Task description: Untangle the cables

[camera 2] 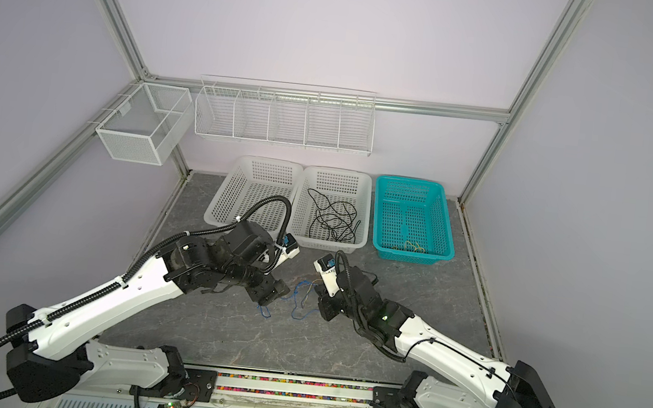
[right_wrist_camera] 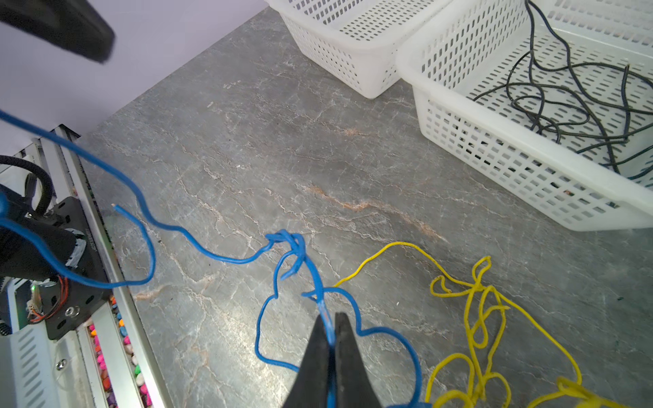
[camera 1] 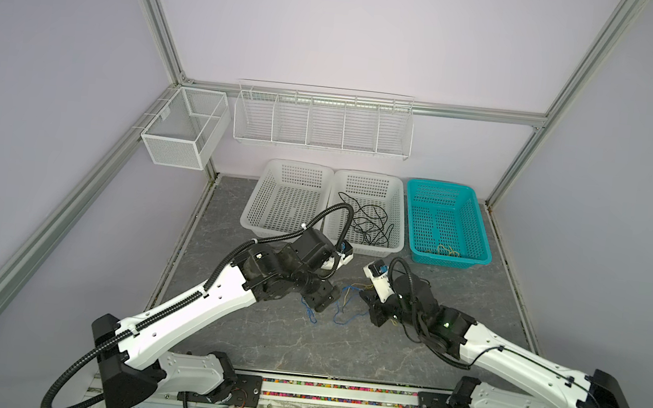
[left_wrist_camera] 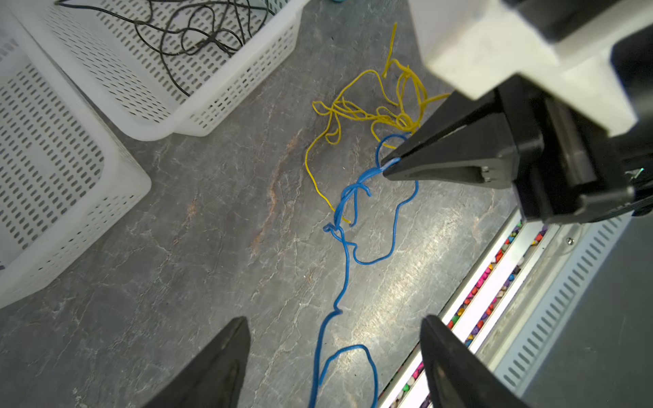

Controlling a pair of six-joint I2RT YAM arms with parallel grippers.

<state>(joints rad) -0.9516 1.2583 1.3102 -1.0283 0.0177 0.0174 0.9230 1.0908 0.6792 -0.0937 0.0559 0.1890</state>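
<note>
Next, I take the blue cable nearer its knot (left_wrist_camera: pixel 337 311) with my left gripper and pull it away, because it crosses the yellow cable beside my right gripper.
A blue cable (left_wrist_camera: pixel 348 268) lies knotted on the grey table, tangled at one end with a yellow cable (left_wrist_camera: pixel 357 113). My right gripper (right_wrist_camera: pixel 328 319) is shut on the blue cable (right_wrist_camera: pixel 311 268) just short of its knot; the yellow cable (right_wrist_camera: pixel 473 318) lies beside it. My left gripper (left_wrist_camera: pixel 335 328) hangs open over a loose stretch of blue cable, touching nothing. In both top views the blue cable (camera 1: pixel 339 313) (camera 2: pixel 298 304) runs between the left gripper (camera 1: pixel 326 301) and right gripper (camera 1: pixel 369 306). A black cable (camera 1: pixel 368 222) lies coiled in the middle white basket (camera 1: pixel 361 249).
An empty white basket (camera 1: pixel 249 221) stands left of the middle one. A teal basket (camera 1: pixel 452 262) at the right holds a small yellow cable (camera 1: pixel 447 251). Wire racks (camera 1: pixel 319 145) hang on the back wall. A rail (left_wrist_camera: pixel 494 268) with coloured beads runs along the table's front edge.
</note>
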